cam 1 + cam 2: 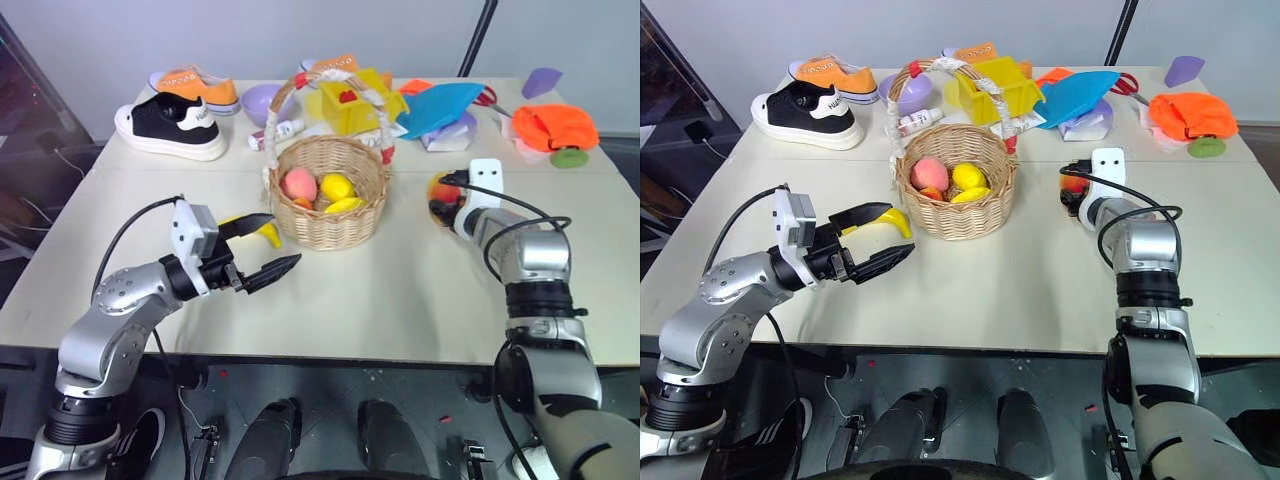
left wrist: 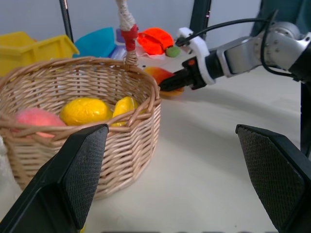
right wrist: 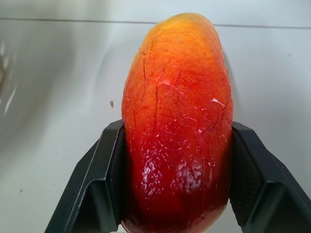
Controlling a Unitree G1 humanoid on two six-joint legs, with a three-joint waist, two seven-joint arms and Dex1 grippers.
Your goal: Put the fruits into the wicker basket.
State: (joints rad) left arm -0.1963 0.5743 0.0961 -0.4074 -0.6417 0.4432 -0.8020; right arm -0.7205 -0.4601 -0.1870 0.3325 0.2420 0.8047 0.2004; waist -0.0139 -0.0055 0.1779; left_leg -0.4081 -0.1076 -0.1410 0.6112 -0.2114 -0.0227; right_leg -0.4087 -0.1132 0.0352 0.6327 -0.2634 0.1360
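The red-and-yellow mango, now down on the table beside the basket, will be let go by my right gripper between the peach and the yellow lemons (image 1: 321,191) in the wicker basket.
The round wicker basket (image 1: 326,226) stands mid-table with a pinkish peach (image 1: 298,184) and two yellow lemons (image 1: 337,186) inside. Just left of it lies a yellow banana (image 1: 268,235) on the table. My left gripper (image 1: 285,240) is open, level, its fingers spread side by side, higher than the banana, close to the basket wall. To the right of the basket, my right gripper (image 1: 438,206) is down on the table. In the right wrist view both black fingers (image 3: 109,165) press the sides of the red-and-yellow mango (image 3: 177,121).
Along the back of the table: a black-and-white shoe (image 1: 170,125), an orange shoe (image 1: 195,88), a purple bowl (image 1: 260,100), a yellow plastic box (image 1: 350,100), a blue object (image 1: 440,105), an orange cloth (image 1: 553,125) and a green disc (image 1: 568,157). A small bottle (image 1: 278,133) lies behind the basket.
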